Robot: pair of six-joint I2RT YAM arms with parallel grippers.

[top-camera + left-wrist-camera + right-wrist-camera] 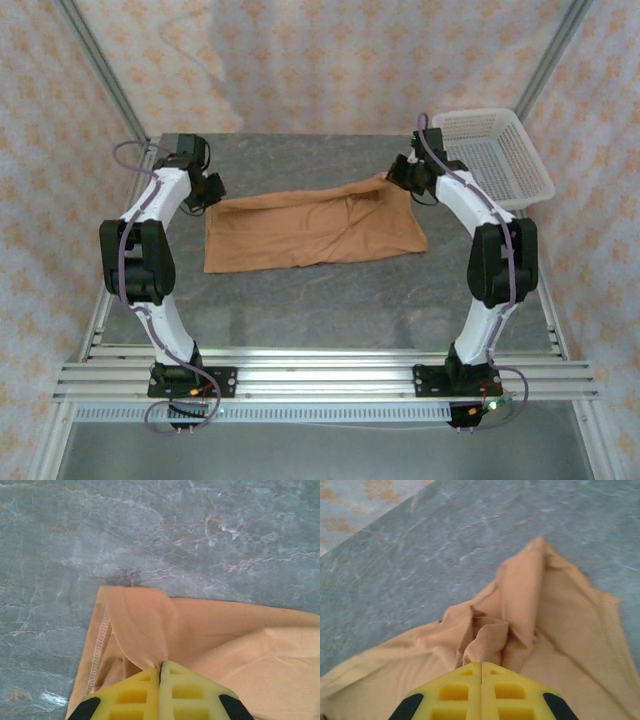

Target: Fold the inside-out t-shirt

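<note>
Next, my right gripper lets go of the bunched fold midway (pixel 407 222) along the t-shirt's short edge nearest the white mesh basket.
The inside-out t-shirt (pixel 315 232) is an orange-tan cloth spread as a wide band across the middle of the grey table. My left gripper (pixel 212 190) sits at its far left corner, shut on a pinch of the cloth (pixel 150 645) beside a stitched hem (pixel 100 645). My right gripper (pixel 402 177) sits at the far right corner, shut on a bunched fold of the t-shirt (pixel 487 642). Both pairs of yellow fingers press together with cloth drawn into the seam between them. The corner at the right gripper rises a little off the table.
A white mesh basket (pixel 495 155) stands at the back right corner of the table, just behind the right arm. Bare grey table (pixel 310 310) lies between the shirt and the arm bases. Patterned curtain walls close off the back and sides.
</note>
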